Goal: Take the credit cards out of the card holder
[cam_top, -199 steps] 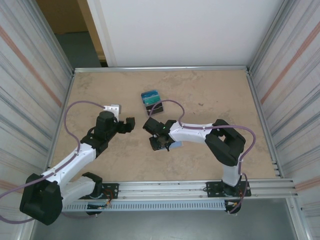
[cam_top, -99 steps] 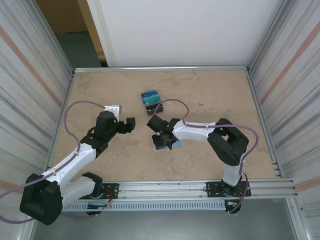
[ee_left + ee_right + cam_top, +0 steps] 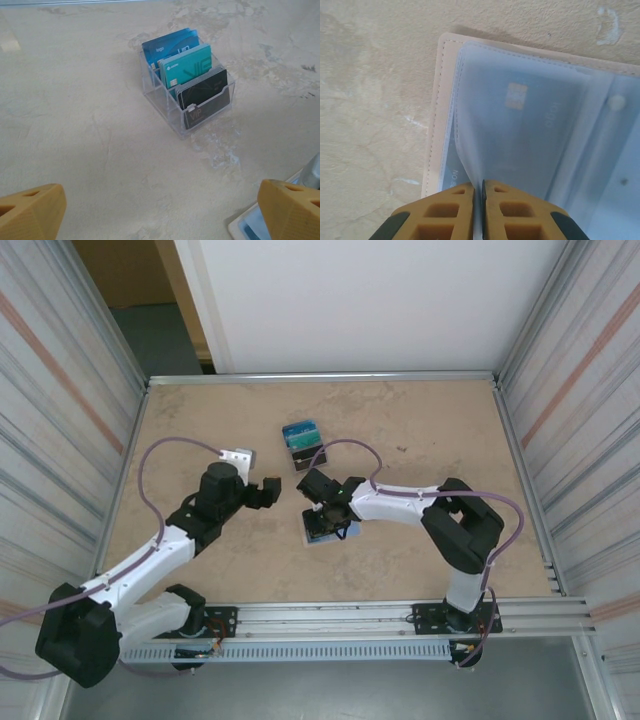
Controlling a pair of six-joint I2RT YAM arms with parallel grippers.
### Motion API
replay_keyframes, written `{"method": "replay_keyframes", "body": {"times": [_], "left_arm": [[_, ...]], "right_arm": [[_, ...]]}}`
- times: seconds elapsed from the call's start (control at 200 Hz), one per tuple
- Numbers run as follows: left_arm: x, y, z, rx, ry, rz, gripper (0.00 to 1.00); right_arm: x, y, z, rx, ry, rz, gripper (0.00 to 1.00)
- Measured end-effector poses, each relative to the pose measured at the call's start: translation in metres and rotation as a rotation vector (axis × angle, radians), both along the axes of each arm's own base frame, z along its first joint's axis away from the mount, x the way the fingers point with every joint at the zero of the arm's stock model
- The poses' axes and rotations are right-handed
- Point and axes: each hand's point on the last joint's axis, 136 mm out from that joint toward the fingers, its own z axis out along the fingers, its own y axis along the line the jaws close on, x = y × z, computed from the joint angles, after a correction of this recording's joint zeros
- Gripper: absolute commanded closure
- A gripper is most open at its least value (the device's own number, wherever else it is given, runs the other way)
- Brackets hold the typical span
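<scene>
The pale-blue sleeve covers the chip card and my right gripper pinches only the sleeve's edge, so next I grip a deeper fold (image 3: 517, 172) and turn it back.
The card holder (image 3: 439, 120) lies open on the table, tan with a pale-blue lining; its corner (image 3: 248, 227) shows by my left fingers. My right gripper (image 3: 479, 186) is shut on a fold of its translucent pale-blue sleeve (image 3: 470, 155), which is pulled up between the fingers. A card with a gold chip (image 3: 530, 125) sits under that sleeve. From above, the right gripper (image 3: 322, 523) is right over the card holder (image 3: 345, 533). Blue, teal and black credit cards (image 3: 186, 75) stand in a clear box (image 3: 300, 443). My left gripper (image 3: 268, 492) hangs open, to the left of the holder.
The clear plastic box (image 3: 170, 112) with its dividers stands on the table beyond both grippers, toward the back. Corrugated metal walls (image 3: 60, 410) close in both sides. Bare tabletop (image 3: 75, 125) spreads to the left of the box.
My right gripper has closed on the holder's sleeve and shifted slightly right. The left arm has moved a little to the right, toward the holder.
</scene>
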Motion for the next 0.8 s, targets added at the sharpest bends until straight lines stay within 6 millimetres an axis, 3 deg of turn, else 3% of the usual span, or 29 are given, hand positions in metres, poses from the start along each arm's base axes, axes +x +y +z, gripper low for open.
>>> {"method": "replay_keyframes", "body": {"times": [0.321,0.541,0.802], "left_arm": [[0.001,-0.011,-0.005,0.027,0.011,-0.024,0.01],[0.004,-0.015,-0.002,0.032,0.005,-0.029,0.01],[0.004,-0.020,-0.004,0.048,0.007,-0.037,0.01]], "right_arm": [[0.000,-0.014,0.001,-0.015,-0.002,-0.046,0.83],[0.008,-0.023,0.014,-0.026,-0.052,-0.075,0.74],[0.019,-0.041,0.015,-0.072,-0.090,-0.123,0.73]]}}
